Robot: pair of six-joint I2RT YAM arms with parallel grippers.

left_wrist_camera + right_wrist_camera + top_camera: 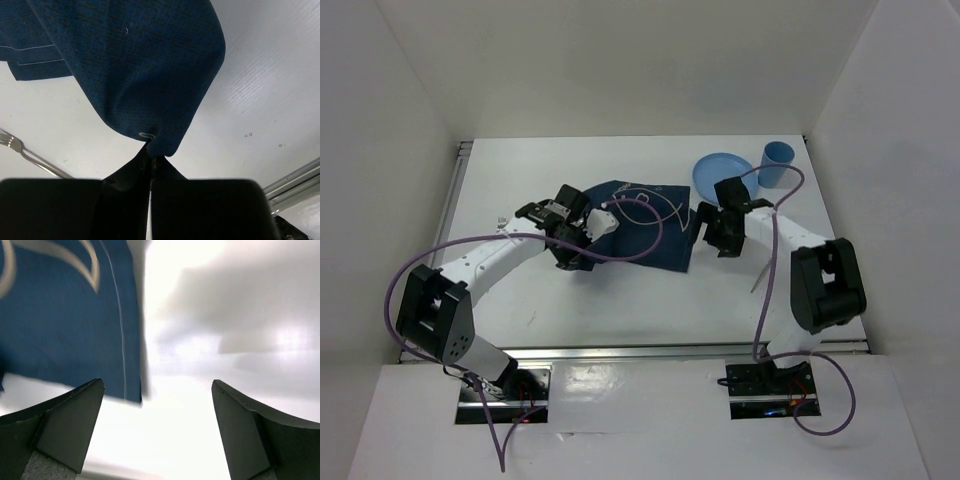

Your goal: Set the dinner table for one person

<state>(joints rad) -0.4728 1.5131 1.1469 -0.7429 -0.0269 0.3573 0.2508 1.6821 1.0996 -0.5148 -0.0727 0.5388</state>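
Observation:
My right gripper is to close on the placemat's free near corner [682, 268] [131, 396], which lies across from the near corner that my left gripper is holding.
The navy placemat [640, 230] lies rumpled on the white dinner table [620, 310], its left part lifted and folded. My left gripper [570, 255] is shut on the placemat's near-left corner; in the left wrist view the cloth [140, 65] hangs pinched at the left gripper's tips [150, 156]. My right gripper [708, 235] hovers open beside the mat's right edge. In the right wrist view the right gripper [157, 390] holds nothing, with the placemat's corner [65, 315] showing in the gap between its open fingers [200, 415].
A blue plate [718, 172] and a blue cup [778, 163] stand at the back right. A fork [25, 152] lies left of the mat. A thin utensil [761, 272] lies by the right arm. Metal rails [455, 200] edge the table.

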